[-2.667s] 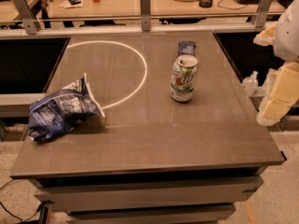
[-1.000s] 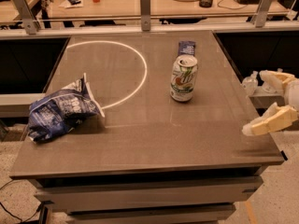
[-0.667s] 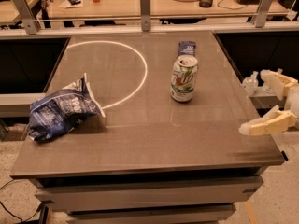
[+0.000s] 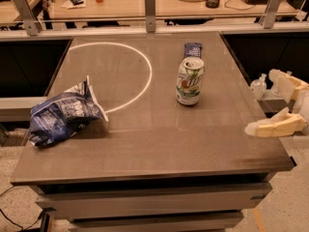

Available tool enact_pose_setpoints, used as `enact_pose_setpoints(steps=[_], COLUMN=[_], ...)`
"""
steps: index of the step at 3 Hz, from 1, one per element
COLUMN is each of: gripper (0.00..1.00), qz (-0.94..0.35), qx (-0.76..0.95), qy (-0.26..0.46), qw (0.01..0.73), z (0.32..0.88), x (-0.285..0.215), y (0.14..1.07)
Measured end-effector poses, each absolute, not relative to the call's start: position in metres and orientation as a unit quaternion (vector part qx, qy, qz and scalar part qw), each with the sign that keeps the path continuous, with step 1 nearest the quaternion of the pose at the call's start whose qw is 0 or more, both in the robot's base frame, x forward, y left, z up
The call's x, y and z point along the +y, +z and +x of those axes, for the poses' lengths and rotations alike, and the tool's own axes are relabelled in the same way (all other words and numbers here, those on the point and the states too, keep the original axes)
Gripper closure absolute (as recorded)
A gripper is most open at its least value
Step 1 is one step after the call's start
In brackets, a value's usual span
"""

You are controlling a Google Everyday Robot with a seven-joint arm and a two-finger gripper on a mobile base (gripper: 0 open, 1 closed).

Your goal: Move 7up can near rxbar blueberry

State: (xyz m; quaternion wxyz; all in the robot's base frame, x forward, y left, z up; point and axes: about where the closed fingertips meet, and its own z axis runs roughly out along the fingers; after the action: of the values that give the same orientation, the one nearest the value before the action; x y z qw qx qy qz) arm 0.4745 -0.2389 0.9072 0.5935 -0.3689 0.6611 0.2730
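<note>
Next, my gripper moves to the lower half (image 4: 188,94) of the 7up can and closes there, so that the can's silver top stays clear above the fingers.
The 7up can (image 4: 189,81) stands upright on the table (image 4: 145,144), right of centre, white and green with a silver top. The rxbar blueberry (image 4: 192,49), a small dark blue wrapper, lies flat just behind the can, close to the table's far edge. My gripper (image 4: 260,102) is at the table's right edge, to the right of the can and a little nearer than it. It is well apart from the can, and its pale fingers (image 4: 276,126) are spread and empty.
A crumpled blue-and-white chip bag (image 4: 63,114) lies at the table's left side. A white circle (image 4: 145,76) is marked on the tabletop. A small white bottle (image 4: 258,85) stands beyond the right edge. A railing and a desk with clutter run behind.
My gripper has come down from high at the right edge and now sits low beside the table's right edge, its lower finger drifting slightly left. The can, bar and bag have not moved.
</note>
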Motion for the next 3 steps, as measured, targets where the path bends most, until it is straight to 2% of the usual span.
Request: enact_pose_setpoints(steps=[3], gripper=[0.0], qz=[-0.323], qx=[0.708], qy=[0.263], qw=[0.57], z=[0.506], x=[-0.193], y=[0.877])
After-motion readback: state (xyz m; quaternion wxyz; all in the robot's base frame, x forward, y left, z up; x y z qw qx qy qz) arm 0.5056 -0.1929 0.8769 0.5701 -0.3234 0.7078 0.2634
